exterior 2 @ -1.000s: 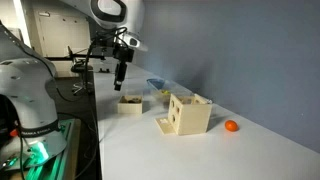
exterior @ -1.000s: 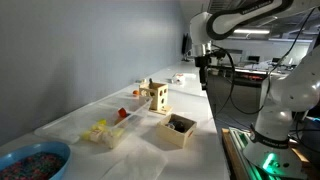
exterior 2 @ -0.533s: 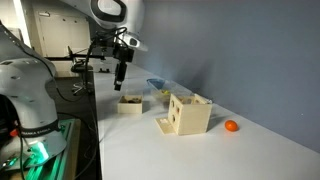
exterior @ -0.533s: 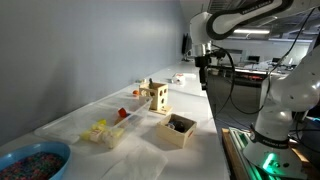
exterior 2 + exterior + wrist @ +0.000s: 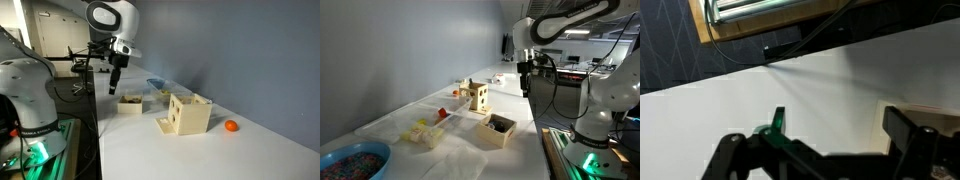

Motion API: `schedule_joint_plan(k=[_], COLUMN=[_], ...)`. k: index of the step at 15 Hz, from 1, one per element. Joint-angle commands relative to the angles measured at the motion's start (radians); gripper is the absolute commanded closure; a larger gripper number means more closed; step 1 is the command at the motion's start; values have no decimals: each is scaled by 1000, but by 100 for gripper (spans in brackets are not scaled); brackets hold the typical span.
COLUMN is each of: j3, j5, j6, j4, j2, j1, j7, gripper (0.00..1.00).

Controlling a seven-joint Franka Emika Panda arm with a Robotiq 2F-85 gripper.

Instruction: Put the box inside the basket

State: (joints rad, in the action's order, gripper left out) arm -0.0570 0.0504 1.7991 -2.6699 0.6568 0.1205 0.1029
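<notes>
My gripper should move over to the tan box next, and it will then close on the rim of its side (image 5: 504, 117) (image 5: 877, 140) facing the pale wooden block.
The box (image 5: 497, 130) is a small tan square box with a dark inside, standing on the white table near its front edge; it also shows in an exterior view (image 5: 129, 104). The basket (image 5: 428, 133) is a low whitish tray with yellow pieces, to the box's left. My gripper (image 5: 526, 88) hangs in the air well beyond the box, and in an exterior view (image 5: 113, 88) it is above and left of the box. In the wrist view my gripper (image 5: 820, 150) is open and empty over the white table, with a tan edge (image 5: 932, 112) at the right.
A pale wooden block with holes (image 5: 477, 97) stands behind the box, also seen in an exterior view (image 5: 187, 113). A blue bowl of beads (image 5: 350, 160) sits at the near left. A small orange ball (image 5: 231, 126) lies past the block. The table edge runs beside the robot base.
My gripper has shifted slightly sideways and a little lower. The box, basket and other objects have not moved.
</notes>
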Motion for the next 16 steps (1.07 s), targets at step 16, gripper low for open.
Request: schedule_joint_plan(k=[16], j3=[146], j5=[-154], j6=[239], j4=[-86], j2=[59], j1=[-82], j7=[217], gripper=[0])
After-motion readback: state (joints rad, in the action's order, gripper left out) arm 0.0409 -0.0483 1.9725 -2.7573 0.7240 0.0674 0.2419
